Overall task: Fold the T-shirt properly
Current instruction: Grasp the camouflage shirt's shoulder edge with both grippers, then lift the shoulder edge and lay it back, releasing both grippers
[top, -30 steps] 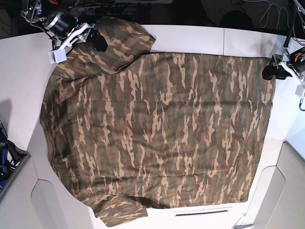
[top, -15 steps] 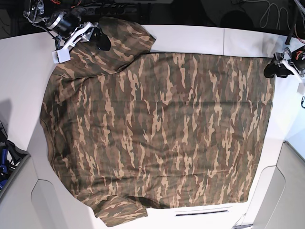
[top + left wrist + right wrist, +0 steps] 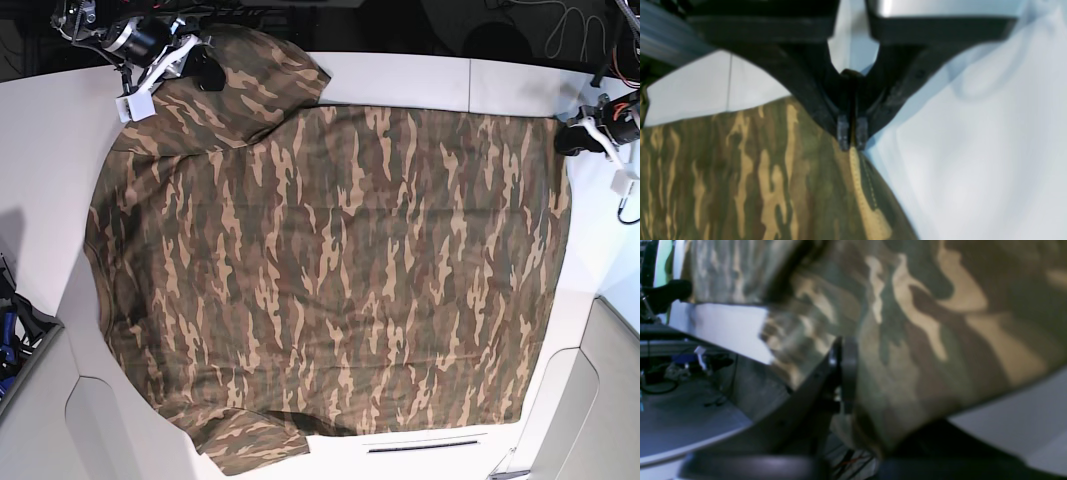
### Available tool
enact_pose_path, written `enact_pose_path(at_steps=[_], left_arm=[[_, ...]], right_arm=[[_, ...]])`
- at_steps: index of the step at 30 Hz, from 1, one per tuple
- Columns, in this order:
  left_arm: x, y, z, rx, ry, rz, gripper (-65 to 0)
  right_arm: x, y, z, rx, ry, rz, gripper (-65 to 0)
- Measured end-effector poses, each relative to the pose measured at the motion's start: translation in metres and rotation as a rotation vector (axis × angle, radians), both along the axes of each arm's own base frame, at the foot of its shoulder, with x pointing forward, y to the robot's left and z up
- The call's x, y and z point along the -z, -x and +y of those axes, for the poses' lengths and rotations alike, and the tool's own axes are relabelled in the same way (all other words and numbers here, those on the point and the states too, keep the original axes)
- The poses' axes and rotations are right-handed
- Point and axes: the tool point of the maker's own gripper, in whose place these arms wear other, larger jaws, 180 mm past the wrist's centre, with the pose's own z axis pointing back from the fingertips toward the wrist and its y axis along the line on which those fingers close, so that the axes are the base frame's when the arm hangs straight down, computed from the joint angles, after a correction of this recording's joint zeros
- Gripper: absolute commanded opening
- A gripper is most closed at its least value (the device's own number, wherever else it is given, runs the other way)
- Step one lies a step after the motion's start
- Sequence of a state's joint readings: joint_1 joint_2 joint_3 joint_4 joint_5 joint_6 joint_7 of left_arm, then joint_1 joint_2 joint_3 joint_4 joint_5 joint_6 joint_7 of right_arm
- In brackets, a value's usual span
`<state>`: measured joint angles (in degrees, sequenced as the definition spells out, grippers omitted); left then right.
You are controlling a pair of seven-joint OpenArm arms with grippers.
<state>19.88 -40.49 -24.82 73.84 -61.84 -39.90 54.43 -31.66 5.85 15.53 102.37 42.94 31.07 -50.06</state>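
My right gripper is to let go of the near sleeve's cloth on the T-shirt's body, over halfway (image 3: 188,295) toward the far sleeve.
The camouflage T-shirt (image 3: 330,270) lies spread flat on the white table (image 3: 420,80), one sleeve at the far left and one at the near left. My left gripper (image 3: 570,141) is at the shirt's far right corner. In the left wrist view it (image 3: 852,140) is shut on the stitched hem of the T-shirt (image 3: 740,173). My right gripper (image 3: 207,73) is at the far left sleeve, shut on the cloth. In the right wrist view one finger (image 3: 845,373) presses against the lifted cloth (image 3: 940,323); the other is hidden.
Cables and dark gear (image 3: 560,25) lie behind the table's far edge. A blue object (image 3: 8,330) sits off the table at the left. A dark slot (image 3: 425,445) runs along the near edge. Grey panels (image 3: 600,400) drop away at the near corners.
Both grippers have barely moved, and have only just closed on the shirt's far corner and sleeve. The rest of the shirt lies as before.
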Motion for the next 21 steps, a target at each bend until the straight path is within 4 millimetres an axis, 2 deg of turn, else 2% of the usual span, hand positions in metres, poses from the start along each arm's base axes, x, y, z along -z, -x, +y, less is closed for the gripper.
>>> enact_pose_path(at_steps=[5, 10, 13, 17, 21], left_arm=[[-0.036, -0.021, 0.022, -0.095, 0.047, -0.115, -65.0], [-0.057, -0.047, 0.023, -0.1, 0.065, -0.191, -65.0], [-0.063, -0.056, 0.022, -0.098, 0.063, -0.218, -65.0], [-0.071, -0.08, 0.021, -0.09, 0.022, -0.296, -65.0], [-0.06, -0.1, 0.013, -0.01, -0.102, -0.304, -65.0]], right_arm=[[-0.043, -0.03, -0.004, 0.018, 0.009, -0.154, -65.0], [-0.06, -0.066, -0.014, 0.03, 0.047, -0.257, -65.0], [-0.065, -0.085, -0.015, 0.03, 0.055, -0.296, -65.0], [-0.074, -0.117, -0.02, 0.039, 0.078, -0.365, -65.0], [-0.076, -0.156, -0.029, 0.061, 0.115, -0.417, -65.0]])
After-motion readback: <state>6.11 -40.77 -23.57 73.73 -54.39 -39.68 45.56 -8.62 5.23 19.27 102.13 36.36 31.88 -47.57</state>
